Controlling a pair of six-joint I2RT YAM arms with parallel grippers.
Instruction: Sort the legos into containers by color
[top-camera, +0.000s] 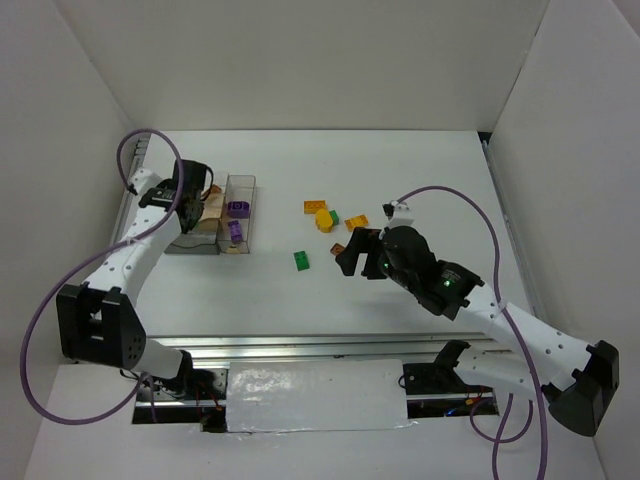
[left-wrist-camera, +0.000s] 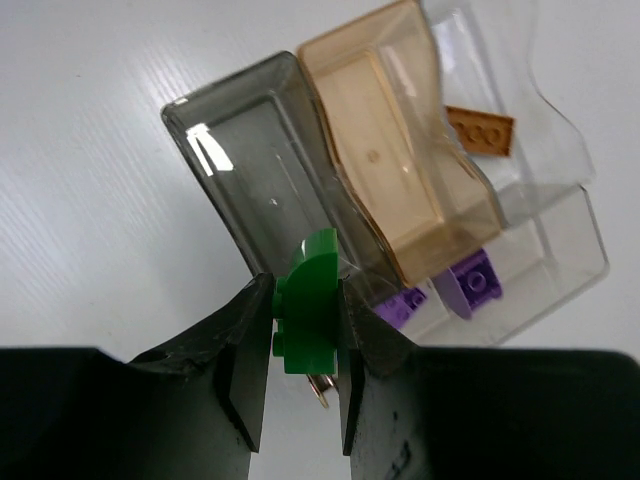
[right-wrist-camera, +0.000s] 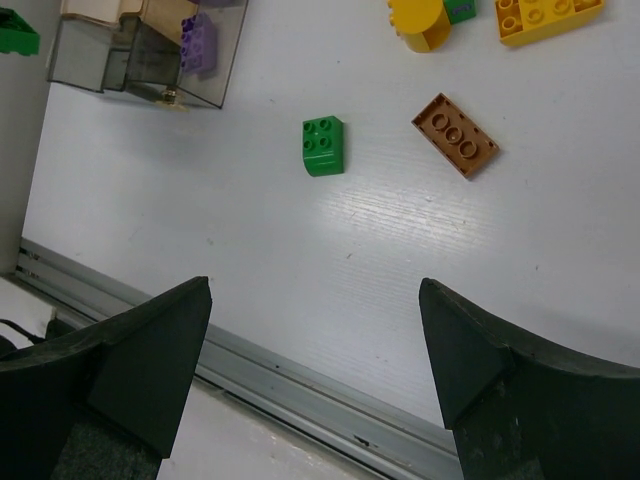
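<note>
The robot's left gripper needs to release the green lego inside the tan bin's end (top-camera: 190, 215) (left-wrist-camera: 375, 108) away from the purple legos. The green lego is now just above the grey bin.
My left gripper (left-wrist-camera: 304, 312) is shut on a green lego (left-wrist-camera: 314, 268) and holds it just above the near end of the grey bin (left-wrist-camera: 250, 170) of the joined containers (top-camera: 214, 243). Beside the grey bin are a tan bin (left-wrist-camera: 385, 165) and a clear bin (left-wrist-camera: 570, 265) holding two purple legos (left-wrist-camera: 472, 283). A brown lego (left-wrist-camera: 482, 130) lies in the far clear compartment. My right gripper (right-wrist-camera: 315, 290) is open and empty above the table, near a green lego (right-wrist-camera: 323, 146) and a brown lego (right-wrist-camera: 455, 135).
Orange (top-camera: 316, 206), yellow (top-camera: 323, 219), small green (top-camera: 334, 215) and another orange lego (top-camera: 356, 222) cluster at mid-table. The metal rail (right-wrist-camera: 300, 390) runs along the near table edge. White walls enclose the table on three sides.
</note>
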